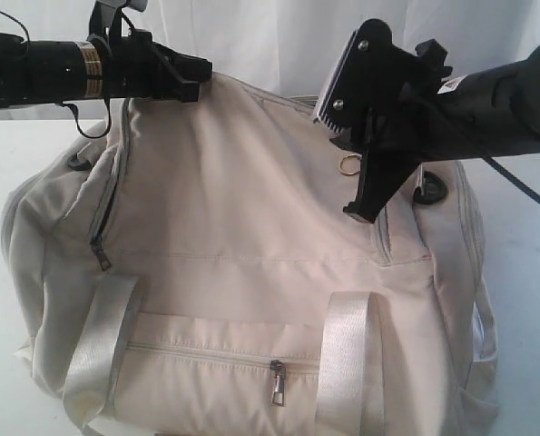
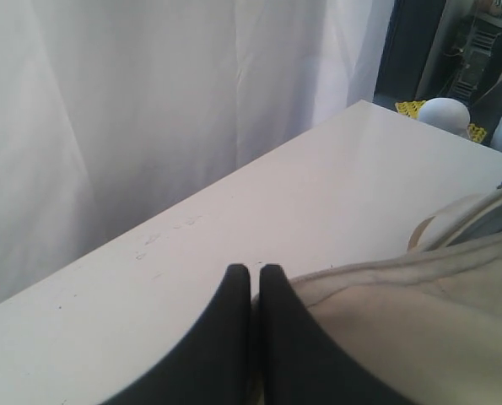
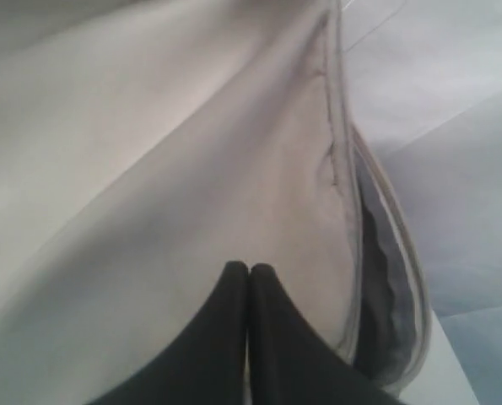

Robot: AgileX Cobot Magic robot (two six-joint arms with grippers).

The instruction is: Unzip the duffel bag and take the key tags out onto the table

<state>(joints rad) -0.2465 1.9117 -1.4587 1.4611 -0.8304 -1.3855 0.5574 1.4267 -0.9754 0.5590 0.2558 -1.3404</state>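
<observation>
The small metal ring is outside the shut fingers of my right gripper, so I need to open them and grab the zip pull (image 1: 351, 170) by its ring before I unzip further.
The cream duffel bag (image 1: 242, 227) fills the exterior view and lies on the white table (image 1: 524, 272). My left gripper (image 1: 192, 82) is at the bag's top left edge. In the left wrist view it (image 2: 251, 270) is shut, with a fold of bag fabric (image 2: 385, 312) pinched low between the fingers. My right gripper (image 1: 358, 214) points down at the bag's upper right, beside a small metal ring (image 1: 348, 163). In the right wrist view it (image 3: 249, 268) is shut against the fabric, next to a gaping zip opening (image 3: 377, 278) with dark lining. The key tags are out of view.
A white curtain (image 2: 149, 101) hangs behind the table's (image 2: 276, 211) far edge. White webbing straps (image 1: 347, 363) cross the bag's front pocket, whose zip pull (image 1: 277, 381) hangs shut. A side zip (image 1: 102, 241) runs down the left end. A black D-ring (image 1: 430, 189) sits at the right.
</observation>
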